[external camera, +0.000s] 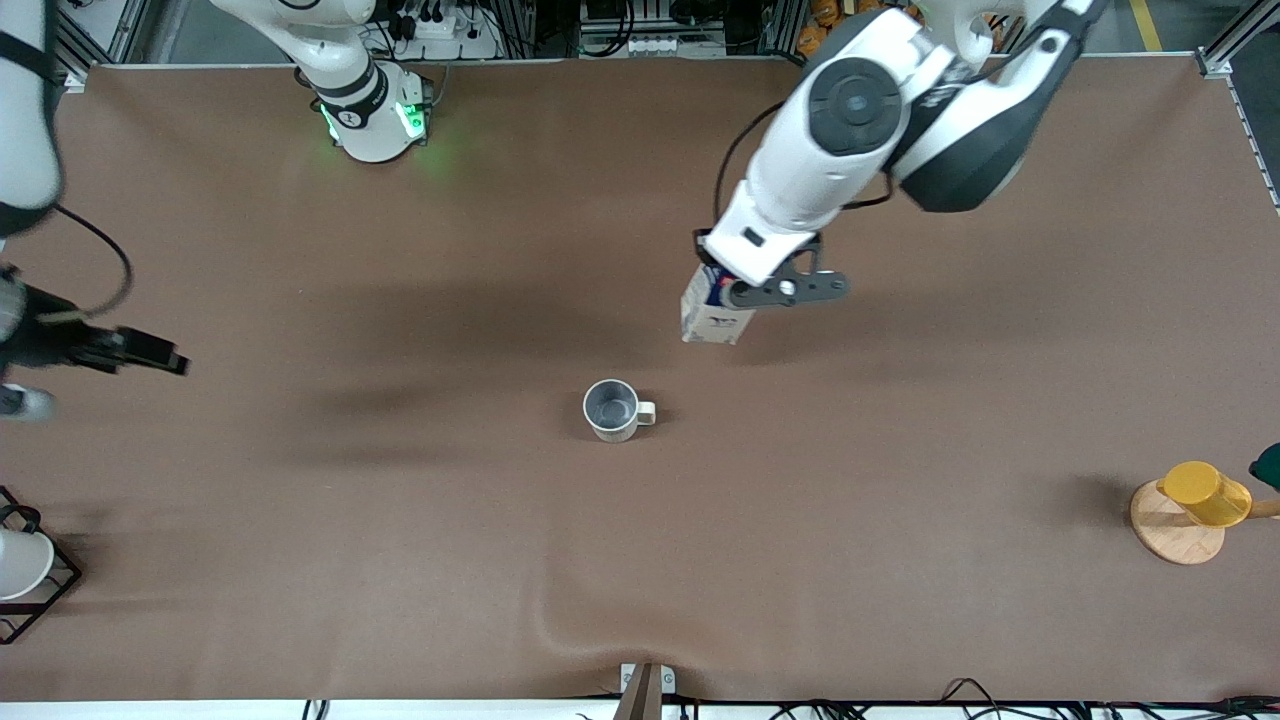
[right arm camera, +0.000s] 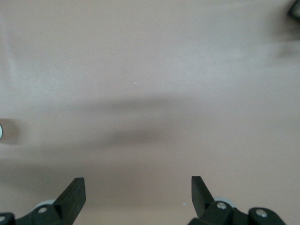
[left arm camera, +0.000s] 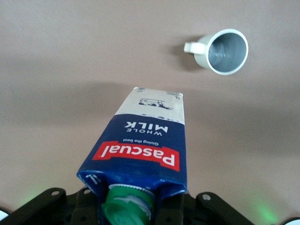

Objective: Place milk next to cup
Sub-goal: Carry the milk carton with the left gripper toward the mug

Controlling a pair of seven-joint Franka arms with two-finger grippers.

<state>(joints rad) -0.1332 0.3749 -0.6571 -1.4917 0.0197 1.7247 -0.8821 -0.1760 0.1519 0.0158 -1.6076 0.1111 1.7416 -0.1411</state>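
My left gripper needs to set the milk down on the table [external camera: 619,379] [left arm camera: 206,80] beside the off-white cup, on the cup's side facing my arms.
The milk [external camera: 712,315], a dark blue and white carton with a green cap, is held by my left gripper [external camera: 724,290], which is shut on its top. It hangs tilted over the bare brown table, apart from the cup. In the left wrist view the milk [left arm camera: 145,145] fills the middle and hides the gripper's [left arm camera: 131,208] fingers. The cup [external camera: 612,408], off-white with a grey interior, stands upright mid-table, its handle toward the left arm's end; it also shows in the left wrist view [left arm camera: 225,51]. My right gripper [external camera: 165,358] waits open and empty over the right arm's end of the table [right arm camera: 138,187].
A yellow cup [external camera: 1205,493] rests on a round wooden stand [external camera: 1170,530] at the left arm's end. A plain white cup [external camera: 20,565] sits in a black wire frame [external camera: 45,600] at the right arm's end. The brown mat has a ripple [external camera: 560,630] near the front edge.
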